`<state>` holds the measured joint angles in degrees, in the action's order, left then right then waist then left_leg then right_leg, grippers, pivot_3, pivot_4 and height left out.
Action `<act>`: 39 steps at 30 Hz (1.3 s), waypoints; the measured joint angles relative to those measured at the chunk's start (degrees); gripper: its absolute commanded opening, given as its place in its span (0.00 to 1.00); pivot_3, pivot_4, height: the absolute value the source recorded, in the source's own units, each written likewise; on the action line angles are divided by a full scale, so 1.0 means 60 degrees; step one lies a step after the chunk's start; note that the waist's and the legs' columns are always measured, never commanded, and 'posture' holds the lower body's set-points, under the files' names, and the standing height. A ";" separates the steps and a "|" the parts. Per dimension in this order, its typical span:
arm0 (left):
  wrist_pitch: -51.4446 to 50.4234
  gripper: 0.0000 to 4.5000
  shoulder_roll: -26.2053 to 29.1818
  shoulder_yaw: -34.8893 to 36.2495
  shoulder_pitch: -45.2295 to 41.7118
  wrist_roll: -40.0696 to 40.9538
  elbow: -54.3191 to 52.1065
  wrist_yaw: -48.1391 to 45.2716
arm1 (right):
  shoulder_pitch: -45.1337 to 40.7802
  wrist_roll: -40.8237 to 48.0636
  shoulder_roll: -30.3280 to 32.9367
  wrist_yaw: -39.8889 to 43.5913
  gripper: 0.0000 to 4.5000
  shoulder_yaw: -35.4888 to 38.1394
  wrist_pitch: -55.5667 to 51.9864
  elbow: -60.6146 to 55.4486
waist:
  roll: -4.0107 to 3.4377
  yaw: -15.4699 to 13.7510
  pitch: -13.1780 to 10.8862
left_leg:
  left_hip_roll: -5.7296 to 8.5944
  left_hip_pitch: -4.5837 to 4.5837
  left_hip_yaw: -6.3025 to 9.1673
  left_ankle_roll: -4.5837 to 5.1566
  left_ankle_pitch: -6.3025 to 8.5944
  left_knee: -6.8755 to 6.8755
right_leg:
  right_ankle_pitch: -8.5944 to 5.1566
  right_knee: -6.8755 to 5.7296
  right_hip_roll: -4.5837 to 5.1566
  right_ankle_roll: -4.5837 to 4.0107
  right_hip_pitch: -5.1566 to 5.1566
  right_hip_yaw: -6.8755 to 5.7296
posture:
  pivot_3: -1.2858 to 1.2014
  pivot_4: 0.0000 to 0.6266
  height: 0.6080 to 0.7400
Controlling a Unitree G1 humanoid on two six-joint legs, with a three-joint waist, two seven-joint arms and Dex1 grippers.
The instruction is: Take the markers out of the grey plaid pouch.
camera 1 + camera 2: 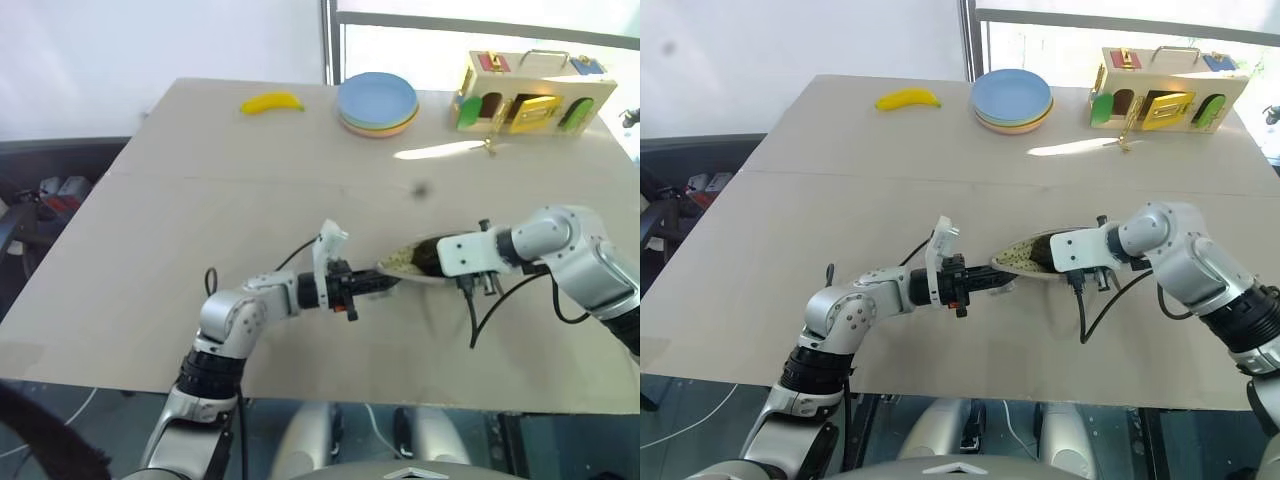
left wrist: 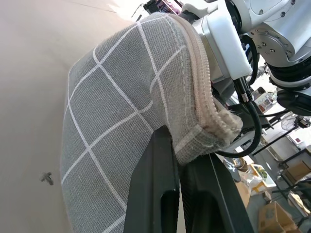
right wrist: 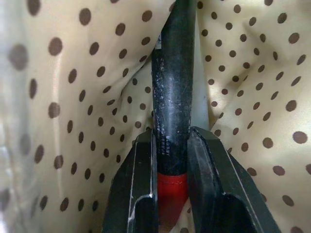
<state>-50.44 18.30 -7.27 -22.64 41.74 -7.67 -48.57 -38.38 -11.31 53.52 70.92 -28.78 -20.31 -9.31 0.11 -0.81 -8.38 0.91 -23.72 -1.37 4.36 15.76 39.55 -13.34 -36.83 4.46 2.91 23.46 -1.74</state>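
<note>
Next, my right hand puts the black marker on the bare table (image 1: 532,286) under the black cable beside the pouch.
The grey plaid pouch (image 1: 403,262) lies open in the middle of the table (image 1: 200,230), its dotted yellowish lining (image 3: 73,97) showing. My left gripper (image 2: 178,141) points level toward the right and is shut on the pouch's zipper edge (image 2: 206,92). From the right, my right gripper (image 3: 171,138) reaches down into the pouch's mouth (image 1: 1032,252). It is shut on a slim black marker (image 3: 172,82) just above the marker's red end (image 3: 171,187). A pale strip shows behind that marker; I cannot tell what it is.
At the table's far side lie a yellow banana (image 1: 272,102), a stack of coloured plates (image 1: 377,103) and a wooden latch box (image 1: 530,95). A black cable (image 1: 478,320) loops under my right wrist. The table's near edge runs just below both arms.
</note>
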 measured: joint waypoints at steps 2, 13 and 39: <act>0.0050 0.00 0.0010 0.0006 -0.0017 -0.0008 0.0019 -0.0001 | 0.0123 0.0363 -0.0093 0.0038 0.07 0.0363 0.0030 -0.0019 | 0.0000 0.0003 0.0000 | 0.0000 0.0000 0.0001 0.0000 0.0000 0.0000 | 0.0000 0.0000 0.0000 0.0000 0.0000 0.0003 | 0.52 0.24 1.00; 0.0320 0.00 0.0017 0.0163 -0.0080 -0.0188 0.0244 0.0153 | 0.1662 0.4313 -0.0302 0.0851 0.07 0.4216 0.1022 -0.0675 | 0.0003 -0.0001 -0.0003 | -0.0002 0.0001 0.0007 0.0001 0.0001 -0.0007 | 0.0001 0.0008 0.0038 -0.0001 -0.0006 0.0007 | 0.52 0.24 1.00; 0.0569 0.00 -0.0087 0.0262 0.0085 -0.0307 0.0232 0.0392 | 0.3877 0.3648 0.2253 0.0359 0.70 0.4758 0.0279 0.2901 | -0.0020 0.0005 -0.0002 | 0.0008 0.0006 -0.0008 0.0010 0.0006 -0.0017 | -0.0001 0.0005 0.0061 -0.0003 -0.0004 0.0014 | 0.52 0.24 1.00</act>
<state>-47.03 17.78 -5.69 -22.13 39.90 -6.28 -46.22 -15.12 10.58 67.03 73.08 -0.23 -18.64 8.10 -0.01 -0.78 -8.40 0.96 -23.68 -1.41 4.42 15.79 39.45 -13.34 -36.80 4.83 2.89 23.44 -1.66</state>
